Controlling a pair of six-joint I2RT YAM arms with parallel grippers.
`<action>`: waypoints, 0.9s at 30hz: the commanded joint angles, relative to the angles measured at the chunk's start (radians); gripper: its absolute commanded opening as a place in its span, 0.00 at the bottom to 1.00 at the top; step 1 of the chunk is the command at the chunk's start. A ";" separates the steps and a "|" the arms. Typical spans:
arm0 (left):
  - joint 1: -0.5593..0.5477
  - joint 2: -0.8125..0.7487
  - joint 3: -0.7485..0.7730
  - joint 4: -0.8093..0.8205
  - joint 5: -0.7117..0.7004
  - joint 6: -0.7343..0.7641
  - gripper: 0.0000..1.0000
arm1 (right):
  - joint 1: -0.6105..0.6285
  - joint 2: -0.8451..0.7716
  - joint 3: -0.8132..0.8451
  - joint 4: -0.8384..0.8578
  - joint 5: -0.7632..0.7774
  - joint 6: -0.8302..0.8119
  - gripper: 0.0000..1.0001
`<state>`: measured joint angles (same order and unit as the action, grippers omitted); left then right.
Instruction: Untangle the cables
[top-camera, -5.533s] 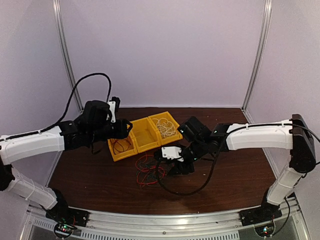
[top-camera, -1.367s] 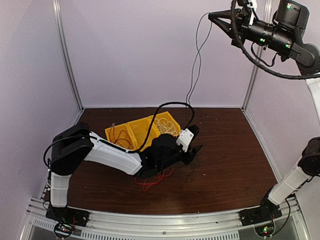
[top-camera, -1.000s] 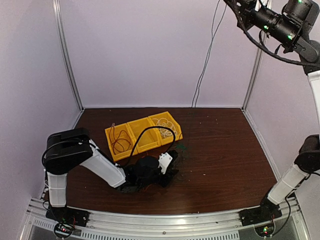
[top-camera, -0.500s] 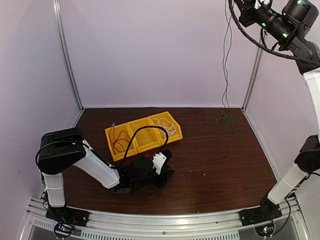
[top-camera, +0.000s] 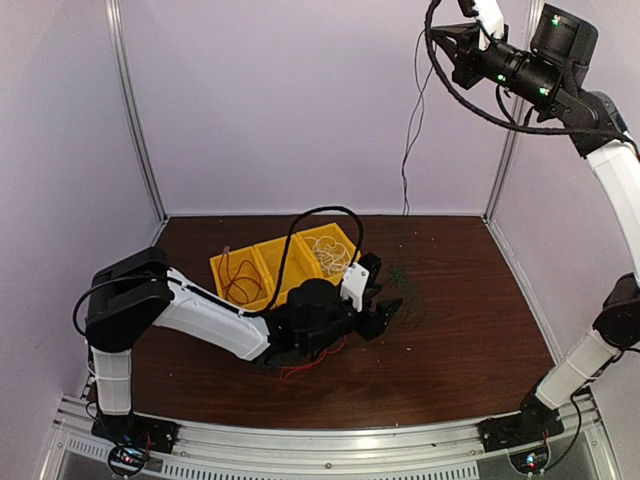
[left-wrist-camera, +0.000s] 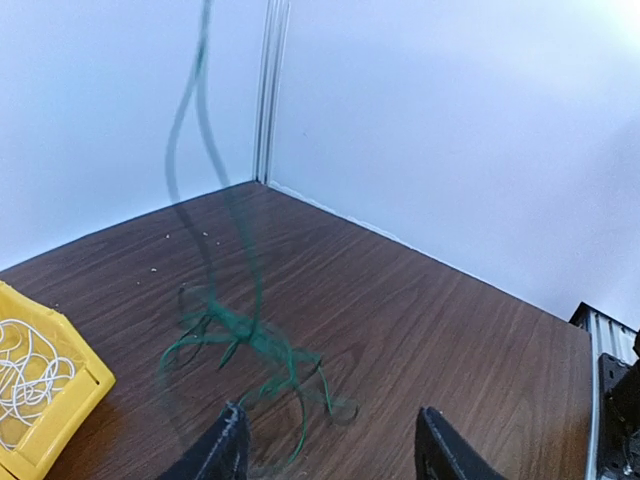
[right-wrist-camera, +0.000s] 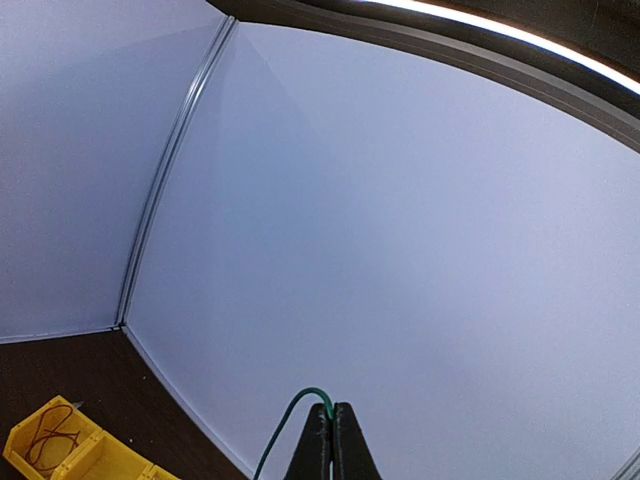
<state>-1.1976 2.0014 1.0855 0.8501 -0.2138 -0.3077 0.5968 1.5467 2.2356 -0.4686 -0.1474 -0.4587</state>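
My left gripper will next close on the tangle's nearest loop (top-camera: 402, 292) (left-wrist-camera: 302, 425), at the lower end of the dark green cable next to the yellow tray.
A dark green cable (top-camera: 409, 150) hangs from my right gripper (top-camera: 438, 38), which is raised high near the back wall and shut on the cable's top end (right-wrist-camera: 322, 398). The cable's tangled lower end (left-wrist-camera: 250, 338) swings above the table just ahead of my left gripper (left-wrist-camera: 332, 410). That gripper (top-camera: 378, 306) is low over the table, open, with nothing between its fingers (left-wrist-camera: 229, 447). A red cable (top-camera: 308, 362) lies loose under the left arm. Another red cable (top-camera: 236, 281) and a white cable (top-camera: 334, 254) lie in the yellow tray.
The yellow tray (top-camera: 275, 262) has three compartments and stands at mid-table, behind the left arm. Its corner with the white cable (left-wrist-camera: 28, 372) shows in the left wrist view. White enclosure walls with metal posts (top-camera: 134, 110) ring the table.
My left gripper has moved right and farther from me, and opened wider. The right arm swung left, carrying the green cable's lower end from the back right corner toward mid-table.
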 joint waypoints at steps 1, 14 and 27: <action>0.029 0.075 0.073 -0.083 -0.031 0.015 0.58 | -0.005 -0.056 -0.031 -0.016 -0.076 0.048 0.00; 0.026 -0.106 -0.043 -0.358 0.267 0.200 0.47 | -0.004 -0.082 -0.067 -0.083 -0.204 0.062 0.00; -0.003 -0.154 -0.123 -0.337 -0.082 0.035 0.53 | -0.004 -0.152 -0.266 -0.048 -0.261 0.091 0.00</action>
<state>-1.2091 1.7584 0.8726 0.4999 -0.1810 -0.2325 0.5968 1.4265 1.9755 -0.5354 -0.3794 -0.3923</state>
